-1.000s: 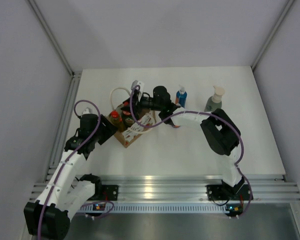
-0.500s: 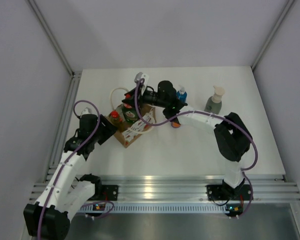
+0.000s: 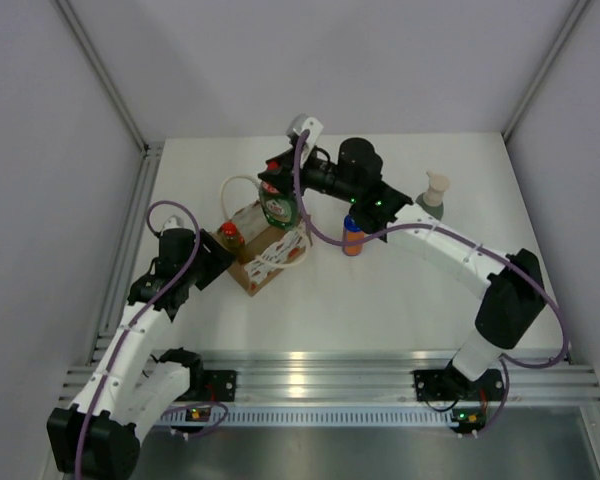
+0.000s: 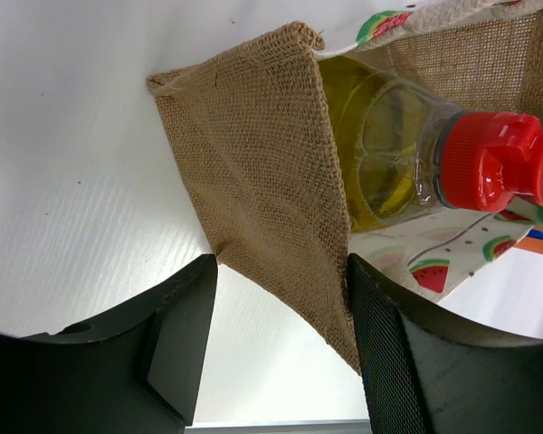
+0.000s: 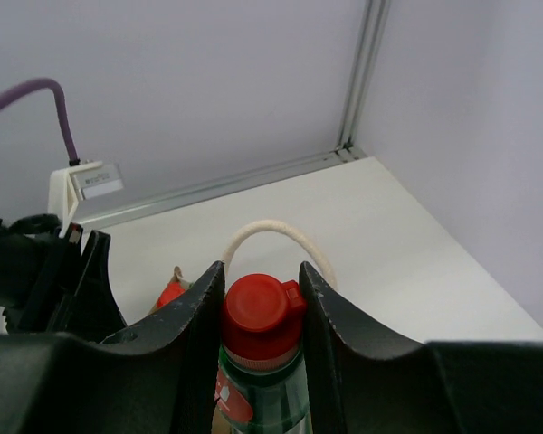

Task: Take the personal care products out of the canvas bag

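Next, I release the dark green bottle with my right gripper between the orange bottle and the grey-green pump bottle point(image 3: 397, 255).
My right gripper point(image 3: 277, 190) is shut on the red cap point(image 5: 258, 303) of the dark green bottle point(image 3: 278, 210) and holds it upright above the canvas bag point(image 3: 265, 248). The yellow-green bottle with its red cap point(image 3: 230, 237) still stands inside the bag, and it also shows in the left wrist view point(image 4: 389, 154). My left gripper point(image 3: 215, 262) is open around the bag's near-left burlap corner point(image 4: 253, 154), its right finger against the wall. The orange bottle with the blue cap point(image 3: 352, 240) and the grey-green pump bottle point(image 3: 432, 195) stand on the table. The blue bottle is hidden.
The bag's white rope handles loop out behind it point(image 3: 238, 185) and in front of it point(image 3: 280, 255). My right arm point(image 3: 440, 245) arches over the orange bottle. The enclosure walls close in the table point(image 3: 400, 300) on three sides.
My right gripper has lifted the dark green bottle up out of the bag and toward the back. The right arm has stretched out higher. The left arm has not moved.
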`<state>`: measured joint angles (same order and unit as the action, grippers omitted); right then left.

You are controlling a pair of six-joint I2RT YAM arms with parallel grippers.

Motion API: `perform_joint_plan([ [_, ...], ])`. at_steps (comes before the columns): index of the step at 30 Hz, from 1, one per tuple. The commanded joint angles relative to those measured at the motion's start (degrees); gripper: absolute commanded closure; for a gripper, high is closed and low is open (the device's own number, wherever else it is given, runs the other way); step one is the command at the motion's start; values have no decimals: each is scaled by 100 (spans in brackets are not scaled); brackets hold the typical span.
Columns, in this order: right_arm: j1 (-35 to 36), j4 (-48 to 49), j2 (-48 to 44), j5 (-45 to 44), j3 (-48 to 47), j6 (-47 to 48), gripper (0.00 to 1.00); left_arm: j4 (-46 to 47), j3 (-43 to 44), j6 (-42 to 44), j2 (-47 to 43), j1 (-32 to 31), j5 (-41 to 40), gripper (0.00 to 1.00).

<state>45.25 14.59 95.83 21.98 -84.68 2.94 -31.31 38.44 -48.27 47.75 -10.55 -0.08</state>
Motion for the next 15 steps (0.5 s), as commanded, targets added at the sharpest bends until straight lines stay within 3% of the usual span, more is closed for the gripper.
perform_joint_plan([
  [1, -25, 290, -864, -325, -619, 312, 100, 72, 32, -24, -108, 26, -36, 36],
  [15, -1097, 141, -2322, -1203, 417, 181, 100, 72, 15, -68, -169, 26, -19, 36],
])
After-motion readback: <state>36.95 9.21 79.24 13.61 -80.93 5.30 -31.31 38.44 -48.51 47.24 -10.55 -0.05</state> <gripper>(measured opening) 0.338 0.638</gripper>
